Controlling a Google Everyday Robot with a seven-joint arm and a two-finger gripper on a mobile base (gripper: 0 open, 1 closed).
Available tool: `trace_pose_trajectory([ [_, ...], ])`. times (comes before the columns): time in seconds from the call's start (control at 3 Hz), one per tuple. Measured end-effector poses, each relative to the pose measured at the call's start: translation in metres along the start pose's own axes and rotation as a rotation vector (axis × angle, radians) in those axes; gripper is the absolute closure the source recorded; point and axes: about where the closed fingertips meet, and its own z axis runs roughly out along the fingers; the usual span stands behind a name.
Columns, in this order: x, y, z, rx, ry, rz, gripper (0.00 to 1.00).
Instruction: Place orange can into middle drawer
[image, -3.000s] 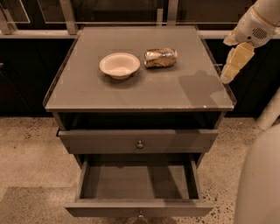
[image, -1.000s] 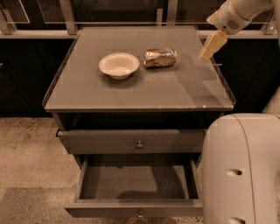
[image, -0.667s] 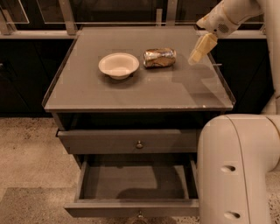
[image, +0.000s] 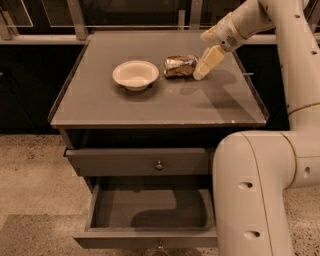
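The orange can's end (image: 190, 66) faces away from the bowl. My gripper will close on it next.
The orange can (image: 179, 66), dented and shiny, lies on its side on the grey tabletop (image: 150, 105), just right of the bowl. My gripper (image: 200, 74) hangs from the arm at the upper right, angled down and to the left, its tip at the can's right end; I cannot tell whether it touches the can. The middle drawer (image: 125, 239) is pulled wide open below, and its dark inside is bare. Its knob is just above the bottom edge of the view.
A cream-white round bowl (image: 135, 74) stands left of the can. The drawer above the open one (image: 120, 162), with a small knob (image: 159, 165), stands slightly out. My white arm's big lower link (image: 250, 200) covers the cabinet's right front. Pale railing runs behind the table.
My gripper has swung from the table's right edge leftward and down to the can's right end. The arm's lower link has come further into view at the right. Can and bowl have not moved.
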Motion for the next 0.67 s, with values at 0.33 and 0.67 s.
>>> trace_pose_trajectory([
  [0.33,-0.020,0.010,0.023,-0.061,-0.053,-0.018,0.00],
  [0.67,-0.021,0.017,0.042,-0.110,-0.062,-0.003,0.00],
])
